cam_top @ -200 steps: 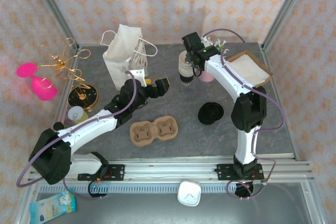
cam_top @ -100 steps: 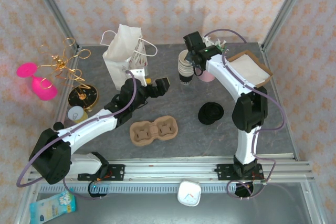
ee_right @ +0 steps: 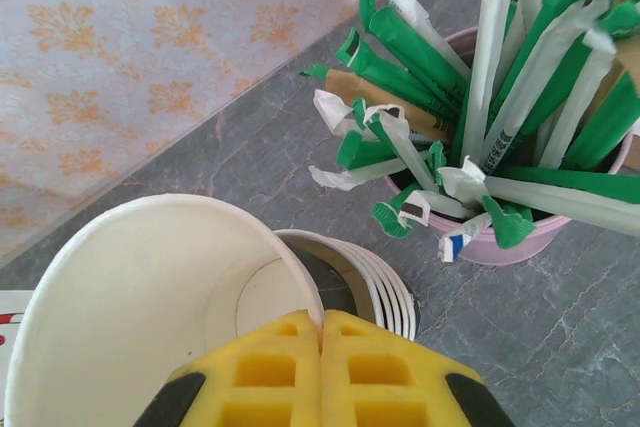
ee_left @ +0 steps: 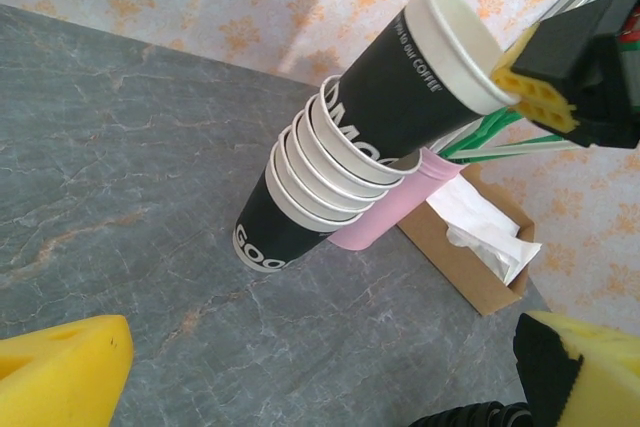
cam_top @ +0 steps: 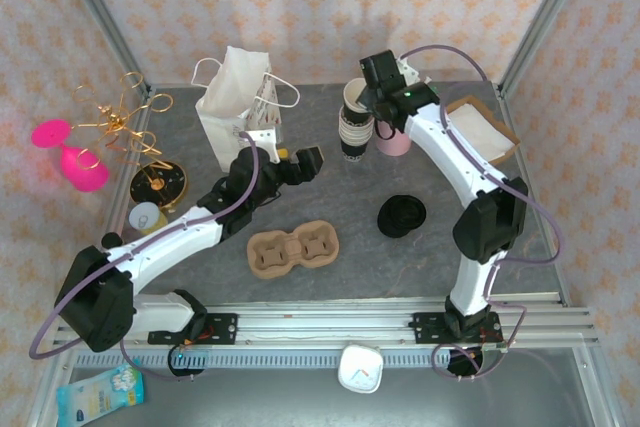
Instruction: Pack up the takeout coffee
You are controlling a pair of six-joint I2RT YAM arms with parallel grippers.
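The robot's right gripper needs to set the coffee cup down on the bare table [cam_top: 324, 201] between the stack and the brown carrier. The coffee cup is partway out of the stack.
A stack of black paper coffee cups [cam_top: 350, 142] stands at the back of the table. The top cup [ee_left: 420, 77] is lifted partway out of the stack [ee_left: 300, 187] and tilts over. My right gripper [ee_right: 322, 332] is shut on that cup's white rim [ee_right: 150, 317], one pad inside and one outside. The brown pulp cup carrier [cam_top: 293, 248] lies empty near the table's middle. My left gripper [cam_top: 300, 165] hovers open just left of the stack with nothing between its yellow pads [ee_left: 60, 367]. A white paper bag [cam_top: 235, 102] stands upright at the back left.
A pink cup of wrapped straws [ee_right: 500, 147] stands just right of the stack. A cardboard box of napkins [cam_top: 480, 127] sits at the back right. Black lids [cam_top: 402, 215] lie right of the carrier. Pink glasses and gold wire pieces [cam_top: 110, 137] crowd the left edge.
My right gripper has risen and drawn back, pulling the top cup partway out of the stack and tilting it. The left arm has barely moved.
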